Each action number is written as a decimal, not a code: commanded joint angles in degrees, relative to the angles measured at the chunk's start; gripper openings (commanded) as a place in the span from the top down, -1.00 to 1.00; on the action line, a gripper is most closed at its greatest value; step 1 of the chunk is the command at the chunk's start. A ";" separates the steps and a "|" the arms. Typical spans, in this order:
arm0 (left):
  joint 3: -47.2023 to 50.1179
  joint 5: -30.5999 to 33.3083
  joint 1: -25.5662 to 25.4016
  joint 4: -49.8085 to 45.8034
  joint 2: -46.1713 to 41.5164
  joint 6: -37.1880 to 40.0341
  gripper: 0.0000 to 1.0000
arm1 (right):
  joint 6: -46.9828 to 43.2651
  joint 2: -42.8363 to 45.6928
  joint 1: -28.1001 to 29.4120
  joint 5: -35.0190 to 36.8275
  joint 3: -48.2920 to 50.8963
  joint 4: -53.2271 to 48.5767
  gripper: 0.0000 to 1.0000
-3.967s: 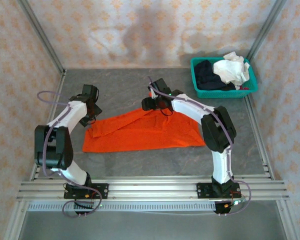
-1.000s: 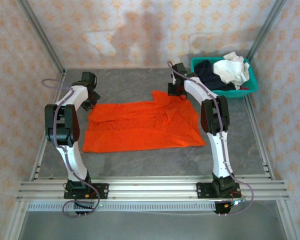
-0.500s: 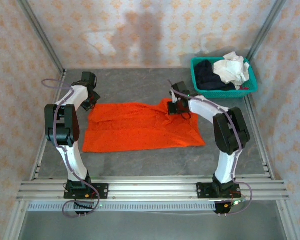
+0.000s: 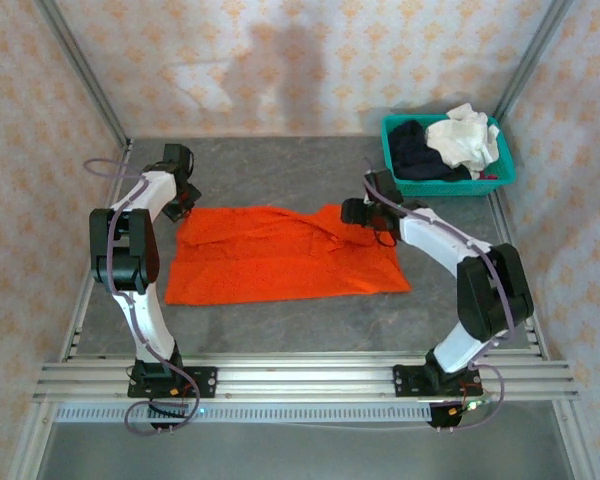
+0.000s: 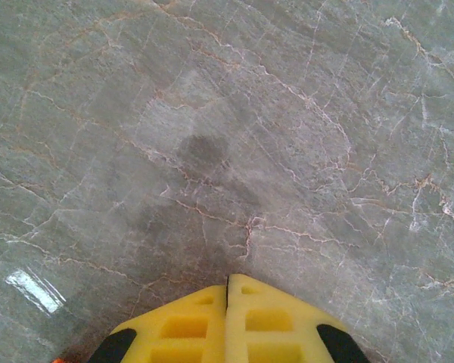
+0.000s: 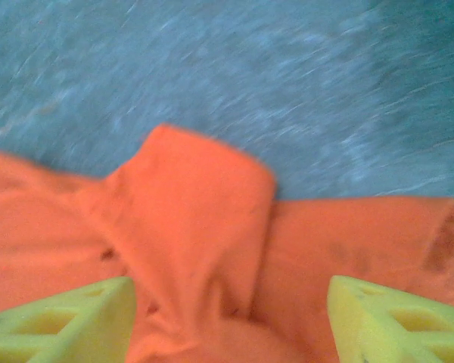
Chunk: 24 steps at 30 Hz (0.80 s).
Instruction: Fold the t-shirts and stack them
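Note:
The folded flap sticks out beyond the far edge of the orange t-shirt, so my right gripper should grab the flap's side edge [image 6: 262, 242] and pull it in over the t-shirt.
A large orange t-shirt [image 4: 270, 260] lies spread on the grey table, rumpled at its far right edge. My right gripper [image 4: 354, 212] hangs open just above that edge. In the right wrist view its yellow fingers [image 6: 60, 321] stand wide apart over a folded flap of the orange t-shirt [image 6: 189, 219], and the right gripper [image 6: 231, 321] holds nothing. My left gripper [image 4: 181, 206] sits at the shirt's far left corner. In the left wrist view the left gripper [image 5: 227, 283] is shut, with bare table ahead and no cloth showing between the tips. A white t-shirt [image 4: 463, 140] and a dark navy t-shirt [image 4: 415, 152] lie in the basket.
The teal mesh basket [image 4: 450, 186] stands at the far right corner. Metal frame posts and patterned walls close in the table on three sides. Bare grey table [image 4: 250, 170] lies behind the shirt and in front of it.
The right gripper drew the shirt's right side up toward the basket, came back toward the near side and now stands open over the dropped cloth. The left gripper has stayed put for the last second.

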<state>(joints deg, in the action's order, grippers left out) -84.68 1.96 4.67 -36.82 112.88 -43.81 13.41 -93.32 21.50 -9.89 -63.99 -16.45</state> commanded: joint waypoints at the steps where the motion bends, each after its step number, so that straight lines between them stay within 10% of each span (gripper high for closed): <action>1: 1.10 0.64 0.52 -0.72 -1.61 -0.13 1.00 | 6.63 -3.41 -2.56 4.51 -3.61 -0.44 -0.22; 5: 1.17 0.79 0.52 -0.89 -1.62 0.04 1.00 | 6.34 -8.61 -3.42 1.12 -7.58 -4.93 -0.02; 12: 0.84 0.15 0.52 -0.73 -1.20 -0.13 1.00 | 1.22 -18.06 -3.06 -10.86 -15.96 -5.07 -0.25; 20: 1.12 0.57 0.52 -1.07 -1.79 -0.05 1.00 | 0.84 -21.70 -1.79 -16.13 -18.98 -6.30 0.39; 24: 0.99 0.37 0.52 -1.03 -1.78 0.04 1.00 | -0.14 -20.70 -1.70 -12.92 -18.03 -8.07 0.11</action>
<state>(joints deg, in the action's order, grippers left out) -83.94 1.91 4.67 -36.84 112.88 -43.81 14.87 -114.45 19.70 -24.23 -81.32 -21.89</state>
